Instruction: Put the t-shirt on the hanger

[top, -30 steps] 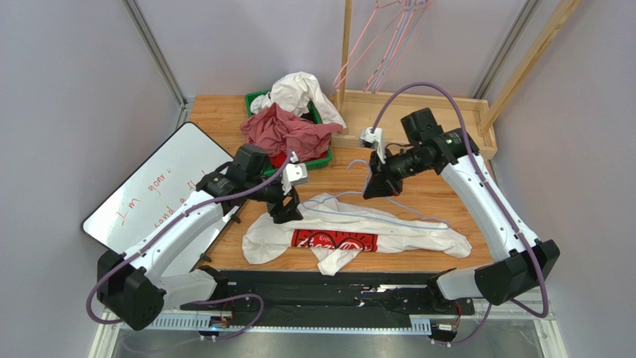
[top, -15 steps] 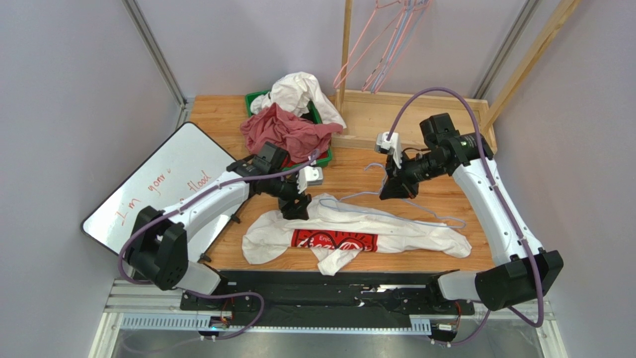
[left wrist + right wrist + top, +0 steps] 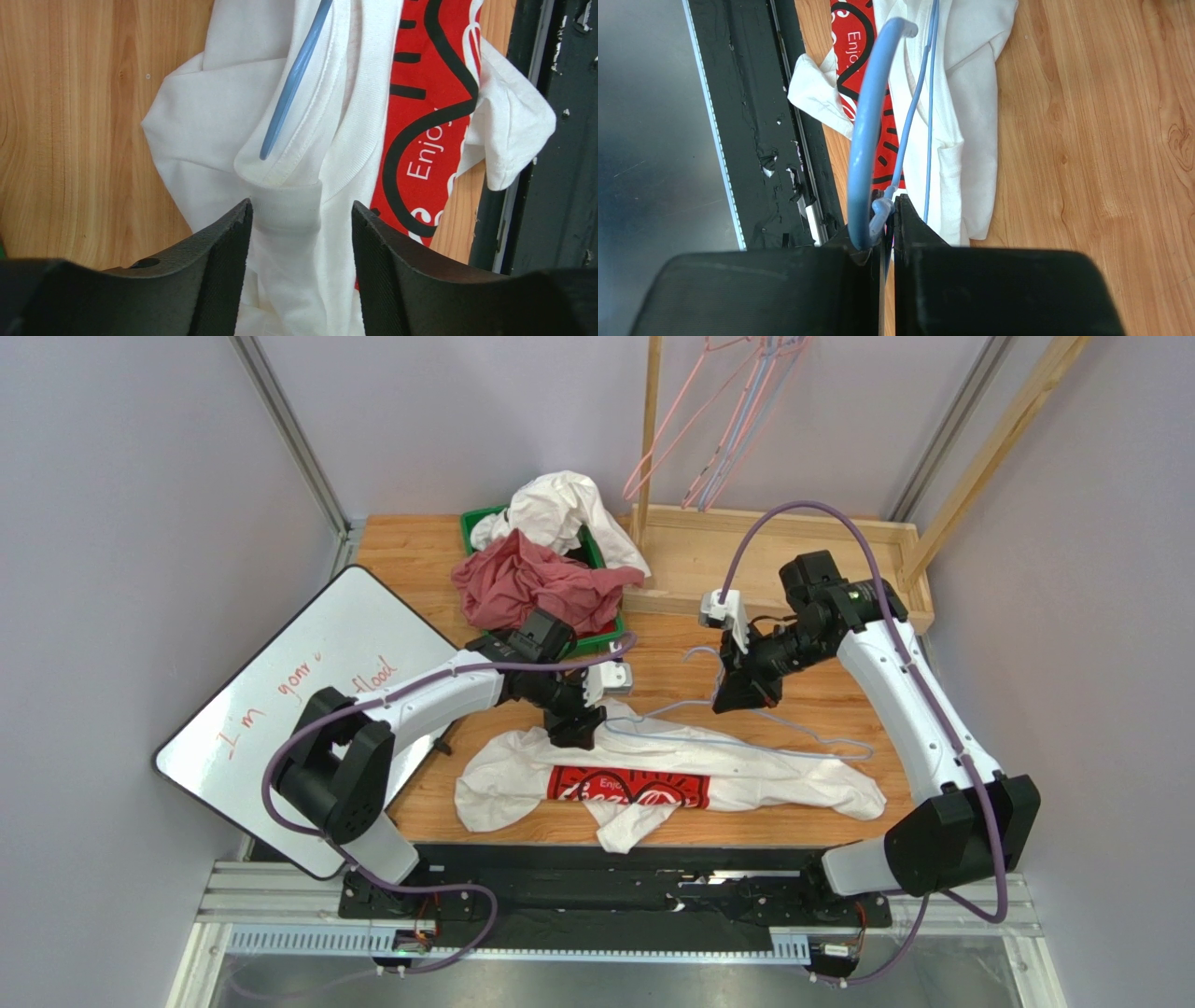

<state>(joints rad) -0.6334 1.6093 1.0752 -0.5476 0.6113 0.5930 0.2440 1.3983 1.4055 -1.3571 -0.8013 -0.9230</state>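
Observation:
The hanger's end sits too shallow at the slack collar, so the robot's left gripper will pinch the collar's edge [image 3: 286, 201] while the right gripper slides the hanger in.
The white t-shirt [image 3: 758, 773] lies flat on the wooden table, its red print [image 3: 627, 787] facing up. The pale blue hanger [image 3: 818, 742] lies across its upper edge. My right gripper [image 3: 732, 697] is shut on the hanger's neck just below the hook; the right wrist view shows the hook [image 3: 868, 126] rising from the closed jaws [image 3: 887, 210]. My left gripper [image 3: 579, 732] is over the shirt's collar. In the left wrist view it [image 3: 300, 217] is open, straddling a fold of collar fabric [image 3: 288, 203], and one hanger end [image 3: 295, 77] lies on top of the fabric.
A green basket [image 3: 484, 518] with red and white garments stands at the back. A whiteboard [image 3: 302, 672] leans at the left. A wooden rack [image 3: 650, 434] at the back holds pink and lavender hangers [image 3: 701, 420]. A black rail [image 3: 617, 875] runs along the near edge.
My left gripper has moved right along the shirt's top edge to the collar. My right gripper has carried the hanger slightly to the right.

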